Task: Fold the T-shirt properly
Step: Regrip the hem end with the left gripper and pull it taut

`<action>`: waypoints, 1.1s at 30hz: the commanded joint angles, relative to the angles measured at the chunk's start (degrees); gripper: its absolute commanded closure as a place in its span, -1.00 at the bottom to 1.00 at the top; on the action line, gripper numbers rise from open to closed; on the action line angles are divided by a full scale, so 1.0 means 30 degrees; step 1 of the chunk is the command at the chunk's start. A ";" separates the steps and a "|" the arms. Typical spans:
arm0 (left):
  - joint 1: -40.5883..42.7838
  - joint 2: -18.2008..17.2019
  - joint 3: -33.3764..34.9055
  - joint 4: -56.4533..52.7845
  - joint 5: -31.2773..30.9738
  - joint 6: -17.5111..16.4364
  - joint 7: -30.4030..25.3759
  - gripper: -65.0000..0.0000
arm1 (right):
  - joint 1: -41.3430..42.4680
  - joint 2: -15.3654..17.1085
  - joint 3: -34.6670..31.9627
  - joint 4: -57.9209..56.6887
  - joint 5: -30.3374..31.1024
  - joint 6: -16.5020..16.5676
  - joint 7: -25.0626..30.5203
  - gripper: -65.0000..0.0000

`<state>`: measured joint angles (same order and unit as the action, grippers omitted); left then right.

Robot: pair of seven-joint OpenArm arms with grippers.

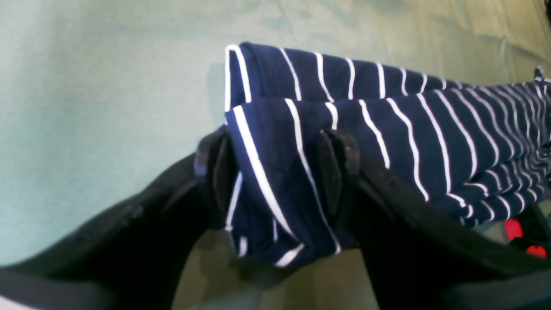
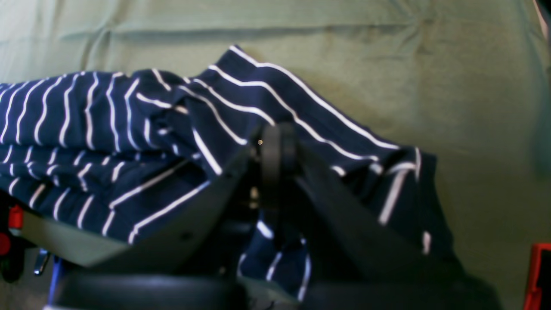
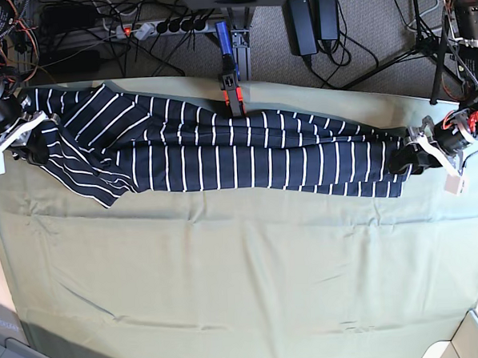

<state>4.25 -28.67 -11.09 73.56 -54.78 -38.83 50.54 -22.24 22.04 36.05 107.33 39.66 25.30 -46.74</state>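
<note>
Next, I close my left gripper, since the T-shirt's bunched fold [image 3: 388,171] lies loose between its open fingers, then pull the cloth taut and fold the T-shirt's end inward.
The navy T-shirt [image 3: 221,152] with thin white stripes lies folded into a long band along the far part of the table, stretched between both grippers. My left gripper [image 3: 408,157] is at the band's right end in the base view. In the left wrist view the left gripper [image 1: 277,172] is open around a bunched fold of the T-shirt [image 1: 387,120]. My right gripper [image 3: 30,140] is at the band's left end by the sleeve. In the right wrist view the right gripper [image 2: 277,155] is pinched shut on the T-shirt [image 2: 107,129], and cloth hangs below it.
An olive-green cloth [image 3: 244,283] covers the table. An orange and blue clamp [image 3: 231,89] stands at the back edge behind the shirt. Cables and power bricks [image 3: 310,15] lie on the floor beyond. The table's right front corner [image 3: 471,327] is near.
</note>
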 commanded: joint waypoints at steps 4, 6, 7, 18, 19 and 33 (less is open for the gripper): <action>-0.0029 0.0189 -0.0022 0.0204 -0.0546 -0.0390 0.0503 -0.07 | 0.0051 0.0313 0.0189 0.0248 0.0291 0.0583 0.0372 1.00; -0.0044 0.0328 -0.0022 0.0204 -0.1392 -0.0390 0.0911 -0.07 | 0.0051 0.0313 0.0189 0.0248 0.0291 0.0583 0.0372 1.00; -0.0036 0.0372 -0.0022 0.0204 -0.1654 -0.0390 0.0969 -0.07 | 0.0051 0.0313 0.0189 0.0248 0.0291 0.0583 0.0372 1.00; -0.0044 0.0452 -0.0029 0.0204 -0.1727 -0.0390 0.0437 0.63 | 0.0058 0.0313 0.0189 0.0248 0.0306 0.0583 0.0437 1.00; -0.0044 0.0452 -0.0022 0.0204 -0.1727 -0.0390 0.0189 0.84 | 0.0058 0.0313 0.0189 0.0248 0.0299 0.0583 0.0437 1.00; -0.1275 0.0328 -0.0029 0.0204 -0.0663 -0.0390 -0.1005 1.00 | 0.0918 0.0321 0.0197 0.0255 0.0940 0.0583 0.0342 1.00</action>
<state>1.34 -26.39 -10.83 73.47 -55.77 -39.05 49.17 -19.68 22.04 36.05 107.33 41.80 25.28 -46.76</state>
